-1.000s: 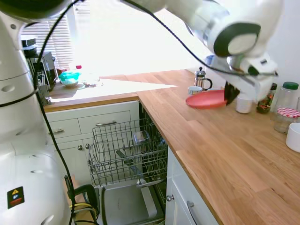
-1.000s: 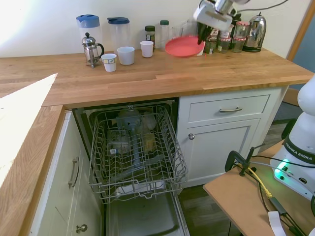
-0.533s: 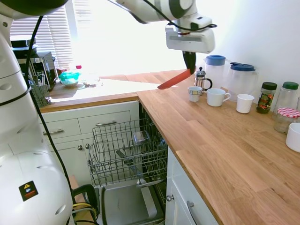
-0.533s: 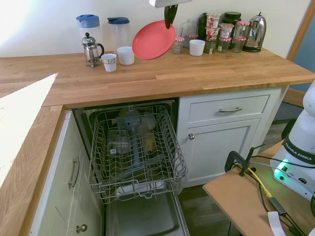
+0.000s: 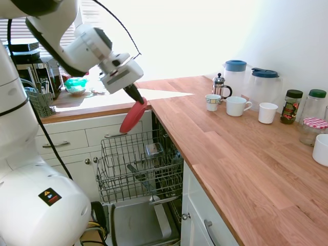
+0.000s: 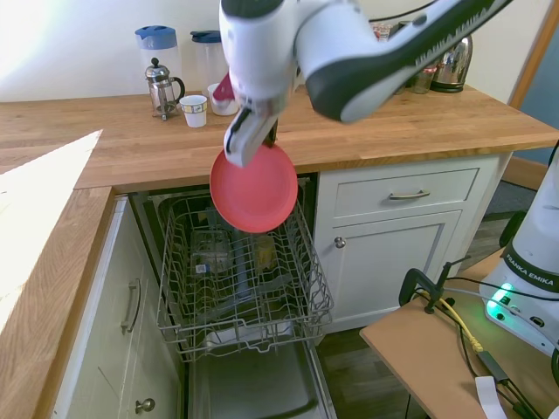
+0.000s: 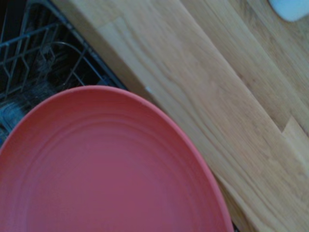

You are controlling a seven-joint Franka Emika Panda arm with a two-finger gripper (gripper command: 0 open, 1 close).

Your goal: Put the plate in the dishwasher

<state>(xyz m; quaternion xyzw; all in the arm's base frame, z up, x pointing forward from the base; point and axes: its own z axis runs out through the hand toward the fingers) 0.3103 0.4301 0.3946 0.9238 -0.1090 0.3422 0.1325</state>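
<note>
The grey wire rack [image 5: 134,158] has the clear container in it. I need to use my gripper to stand the coral-pink plate on its edge in that rack.
The coral-pink plate [image 5: 132,117] [image 6: 254,188] [image 7: 101,169] hangs on edge in the air, tilted steeply, above the back of the pulled-out grey wire rack [image 5: 137,166] [image 6: 240,266] of the open dishwasher. My gripper [image 5: 138,97] [image 6: 269,136] is shut on the plate's upper rim, just off the edge of the wooden counter [image 5: 246,154] [image 6: 349,131]. The plate touches nothing below it. The grey steel inner door [image 5: 136,223] [image 6: 253,388] lies open under the rack. In the wrist view the plate fills the lower left, with rack wires and the counter edge behind.
White mugs [image 5: 237,106] [image 6: 193,110], a French press [image 5: 220,85] [image 6: 162,87], blue-lidded jugs [image 5: 265,84] and jars [image 5: 311,128] stand along the counter's back. Items sit inside the rack. White cabinets and drawers [image 6: 410,196] flank the dishwasher.
The arm has carried the plate from over the counter by the mugs, off the counter edge and down to above the dishwasher rack. The plate has tipped from near flat to steeply on edge.
</note>
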